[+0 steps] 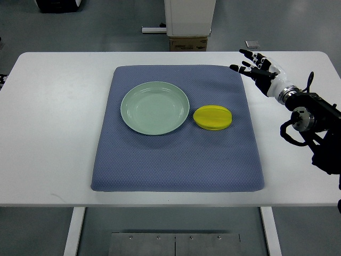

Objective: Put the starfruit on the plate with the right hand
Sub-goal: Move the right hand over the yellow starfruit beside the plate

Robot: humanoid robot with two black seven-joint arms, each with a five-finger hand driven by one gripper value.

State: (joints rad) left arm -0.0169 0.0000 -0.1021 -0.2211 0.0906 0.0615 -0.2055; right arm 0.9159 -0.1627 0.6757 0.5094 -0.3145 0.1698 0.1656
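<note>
My right gripper should close on the middle of the yellow starfruit [213, 117], coming in from its end away from the pale green plate.
A yellow starfruit [212, 117] lies on the blue mat, just right of a pale green plate [133, 120] that holds nothing. My right hand [251, 64] hovers over the mat's far right corner, well behind and to the right of the starfruit. Its black fingers are spread and hold nothing. The right arm comes in from the right edge.
The blue mat [176, 160] covers the middle of a white table [53, 133]. A white machine base and a cardboard box [188, 42] stand beyond the table's far edge. A small grey object [252, 45] lies on the floor past the far right corner.
</note>
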